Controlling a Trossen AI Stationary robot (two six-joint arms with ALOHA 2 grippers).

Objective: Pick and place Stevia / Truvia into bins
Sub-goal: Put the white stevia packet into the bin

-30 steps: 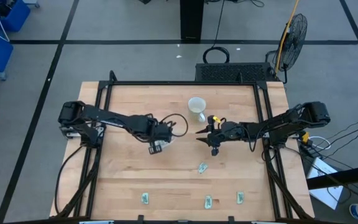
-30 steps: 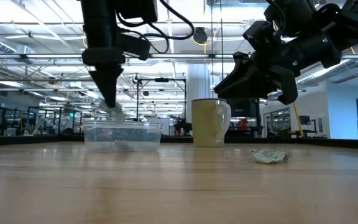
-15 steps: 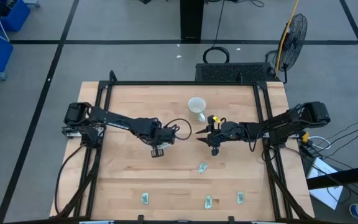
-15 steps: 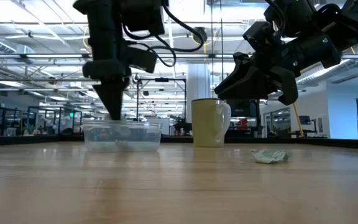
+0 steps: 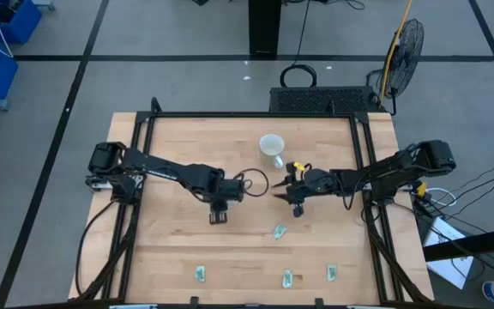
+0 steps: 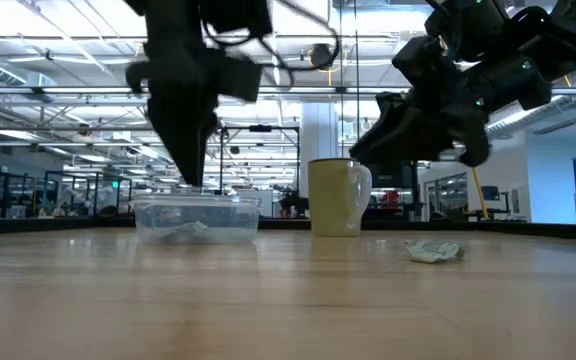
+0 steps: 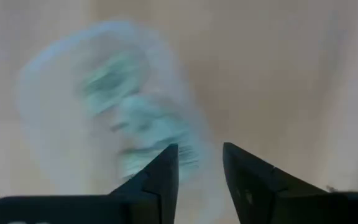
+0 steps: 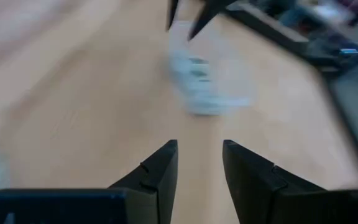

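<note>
I should next close my right gripper on the crumpled Stevia packet in the middle of the table (image 5: pixel 280 231), the loose one nearest the white mug.
The clear plastic bin (image 6: pixel 196 219) stands on the table left of the white mug (image 6: pixel 338 197), with pale green Stevia packets (image 7: pixel 129 118) lying inside it. My left gripper (image 7: pixel 201 158) hangs open just above the bin, fingers pointing down, holding nothing; in the high view it (image 5: pixel 219 204) covers the bin. My right gripper (image 8: pixel 199 155) is open and empty, hovering above the table's middle (image 5: pixel 278 190) and facing the bin. Loose packets lie flat on the wood nearer the front: one (image 5: pixel 280 230) mid-table, crumpled (image 6: pixel 433 251), and three along the near edge (image 5: pixel 200 274), (image 5: pixel 287 278), (image 5: pixel 332 273).
The mug (image 5: pixel 272 146) stands behind the right gripper, toward the far edge. A black metal frame (image 5: pixel 256 115) borders the table. Bare wood lies between the bin and the front row of packets.
My left gripper has shifted a little toward the table's right over the bin and sunk slightly. The pale packet seen at its fingertips a second ago is gone from them, and a packet now lies in the bin. My right gripper has just begun to move.
</note>
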